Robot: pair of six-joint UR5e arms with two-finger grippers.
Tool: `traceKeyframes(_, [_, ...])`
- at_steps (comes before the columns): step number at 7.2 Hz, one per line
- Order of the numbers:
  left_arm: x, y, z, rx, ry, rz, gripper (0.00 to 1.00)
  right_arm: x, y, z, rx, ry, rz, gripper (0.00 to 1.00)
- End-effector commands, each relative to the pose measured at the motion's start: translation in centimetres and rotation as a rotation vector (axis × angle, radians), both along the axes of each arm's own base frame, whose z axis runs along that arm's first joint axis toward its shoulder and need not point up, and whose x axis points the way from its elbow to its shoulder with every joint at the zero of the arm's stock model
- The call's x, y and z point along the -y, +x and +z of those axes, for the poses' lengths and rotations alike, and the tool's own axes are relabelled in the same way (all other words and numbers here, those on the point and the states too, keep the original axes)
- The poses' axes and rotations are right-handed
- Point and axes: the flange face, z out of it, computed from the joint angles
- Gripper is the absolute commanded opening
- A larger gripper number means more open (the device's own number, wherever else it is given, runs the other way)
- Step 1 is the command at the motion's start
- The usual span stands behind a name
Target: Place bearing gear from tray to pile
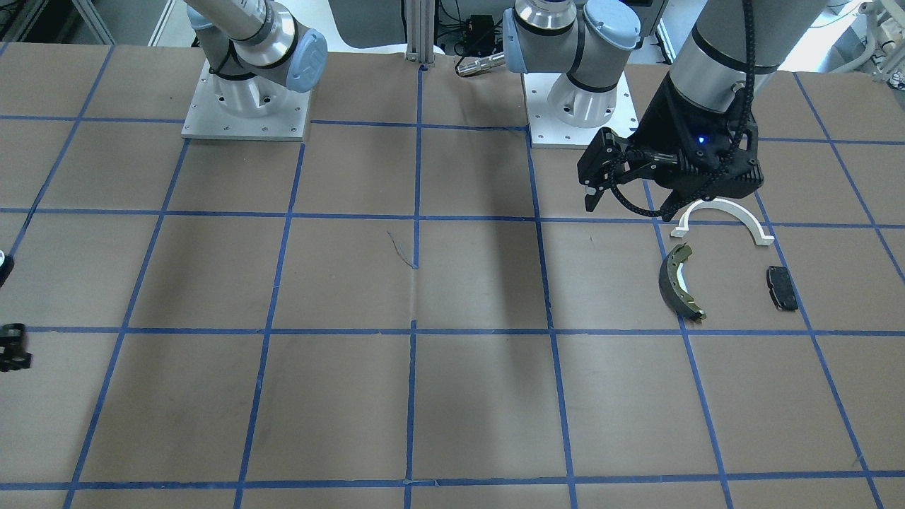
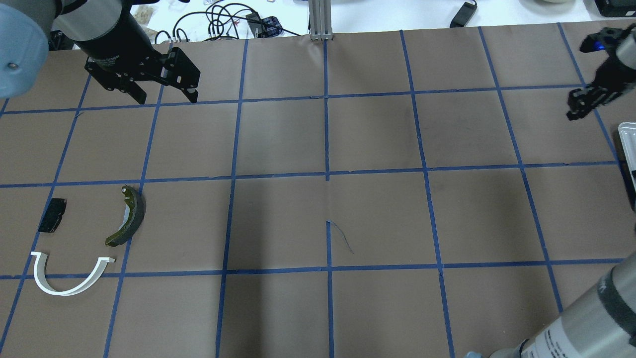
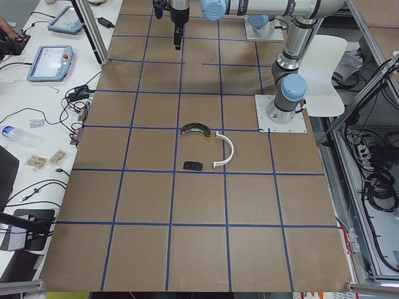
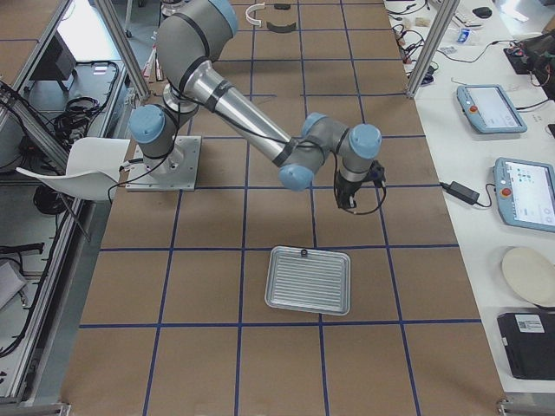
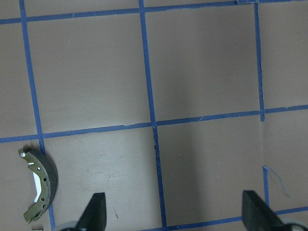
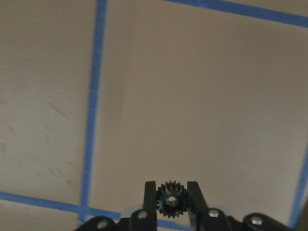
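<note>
I should let go of the bearing gear with my right gripper on the brown paper on the pile side of the tape gap (image 1: 452, 294).
My right gripper (image 6: 169, 192) is shut on a small black toothed bearing gear (image 6: 169, 198) and holds it above bare brown paper. It shows at the far right of the overhead view (image 2: 576, 109), beyond the metal tray (image 4: 310, 279). The pile lies at the table's other end: a white half-ring arc (image 2: 64, 292), a dark brake shoe with an olive rim (image 2: 130, 216) and a small black pad (image 2: 52, 215). My left gripper (image 2: 166, 97) is open and empty, above the table just beyond the pile. The brake shoe (image 5: 41, 185) shows at the lower left of its wrist view.
The ribbed tray's edge (image 2: 628, 149) shows at the overhead view's right border. A small dark item (image 4: 303, 253) sits at the tray's far rim. The table is brown paper with a blue tape grid. Tablets and cables lie on the side bench (image 4: 490, 108).
</note>
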Motion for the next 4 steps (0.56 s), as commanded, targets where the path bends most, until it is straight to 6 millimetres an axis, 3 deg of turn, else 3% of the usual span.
traceKeyframes(1, [0.0,0.0,0.0,0.001,0.001,0.001,1.0,0.3,20.0,-0.4,0.021,0.016,-0.059,0.0])
traceKeyframes(2, [0.0,0.1,-0.1,0.002,0.002,0.0,1.0,-0.9,28.3,-0.9,0.017,0.014,-0.123,0.0])
traceKeyframes(4, [0.0,0.0,-0.1,0.001,0.002,0.001,1.0,-6.8,44.5,-3.7,0.07,0.036,-0.225,0.0])
